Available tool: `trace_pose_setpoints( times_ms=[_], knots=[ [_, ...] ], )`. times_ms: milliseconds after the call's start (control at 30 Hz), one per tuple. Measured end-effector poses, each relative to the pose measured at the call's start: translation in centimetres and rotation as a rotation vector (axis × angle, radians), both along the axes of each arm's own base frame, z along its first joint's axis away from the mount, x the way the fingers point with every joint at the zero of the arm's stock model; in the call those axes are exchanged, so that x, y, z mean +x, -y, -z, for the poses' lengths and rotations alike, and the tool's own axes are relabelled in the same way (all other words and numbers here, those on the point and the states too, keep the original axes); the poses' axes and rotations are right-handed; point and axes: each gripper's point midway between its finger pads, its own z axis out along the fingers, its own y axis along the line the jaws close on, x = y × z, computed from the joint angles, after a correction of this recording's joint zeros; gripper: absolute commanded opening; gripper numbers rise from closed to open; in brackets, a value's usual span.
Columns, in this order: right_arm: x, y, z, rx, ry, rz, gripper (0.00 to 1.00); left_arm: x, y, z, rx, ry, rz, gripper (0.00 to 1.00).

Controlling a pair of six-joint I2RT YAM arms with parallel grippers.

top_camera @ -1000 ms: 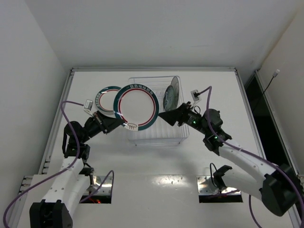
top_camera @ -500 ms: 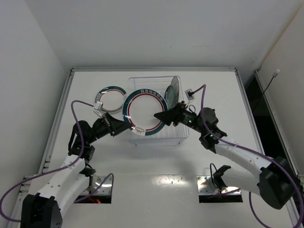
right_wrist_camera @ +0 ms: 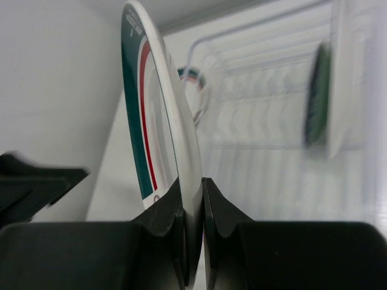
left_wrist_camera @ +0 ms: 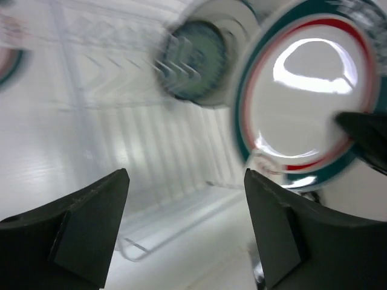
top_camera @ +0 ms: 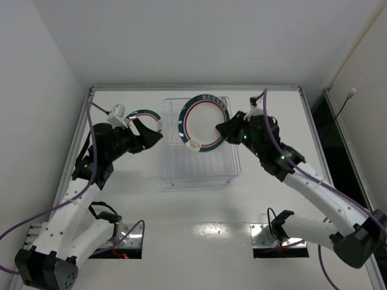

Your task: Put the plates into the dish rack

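Note:
I will use my right gripper to move the green-rimmed plate, now tilted with its face up, outward, set it down upright and let it go in the rack [top_camera: 210,122] [right_wrist_camera: 300,104] beside the small teal plate, toward my left gripper.
A white plate [top_camera: 204,122] with a green rim and red ring hangs tilted with its face up over the far part of the dish rack [top_camera: 199,164]. My right gripper [top_camera: 221,128] is shut on its right edge. In the right wrist view the plate [right_wrist_camera: 143,121] stands edge-on, its rim pinched between the fingers of the gripper [right_wrist_camera: 191,194]. My left gripper [top_camera: 152,130] is open and holds nothing, left of the rack. It partly covers a second ringed plate [top_camera: 148,112] that lies flat on the table. A small teal plate [left_wrist_camera: 190,60] stands among the rack's tines [left_wrist_camera: 130,90], beside the held plate [left_wrist_camera: 308,90].
The see-through rack [right_wrist_camera: 260,121] has the teal plate [right_wrist_camera: 318,96] upright near its far right side. A raised frame [top_camera: 91,96] borders the white table on the left, far and right sides. White walls stand close behind it.
The left gripper has let go of the ringed plate and drawn back to the left. The right gripper has shut on the plate's rim and carried it up and farther back over the rack.

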Motion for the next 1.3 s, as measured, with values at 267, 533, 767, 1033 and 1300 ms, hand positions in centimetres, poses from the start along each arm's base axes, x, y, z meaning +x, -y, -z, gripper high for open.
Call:
trace_pose_setpoints(
  times_ms=[267, 533, 767, 1033, 1300],
  knots=[
    [6.2, 2.3, -5.8, -0.334, -0.013, 0.373, 0.00, 0.4, -10.1, 1.8, 0.349, -0.043, -0.474, 0.92],
    [9.0, 2.8, 0.4, -0.789, -0.105, 0.513, 0.00, -1.7, -15.1, 2.3, 0.444, -0.045, -0.696, 0.92],
    [9.8, 3.1, 2.3, -0.885, -0.080, 0.495, 0.00, -1.7, -15.4, 2.4, 0.454, -0.050, -0.708, 0.92],
    [11.1, 3.3, 4.6, -0.931, -0.077, 0.466, 0.00, -1.7, -15.4, 2.7, 0.461, -0.061, -0.704, 0.92],
    [12.8, 2.2, 8.1, -0.948, -0.112, 0.408, 0.00, -1.6, -15.3, 3.3, 0.474, -0.074, -0.691, 0.92]
  ],
)
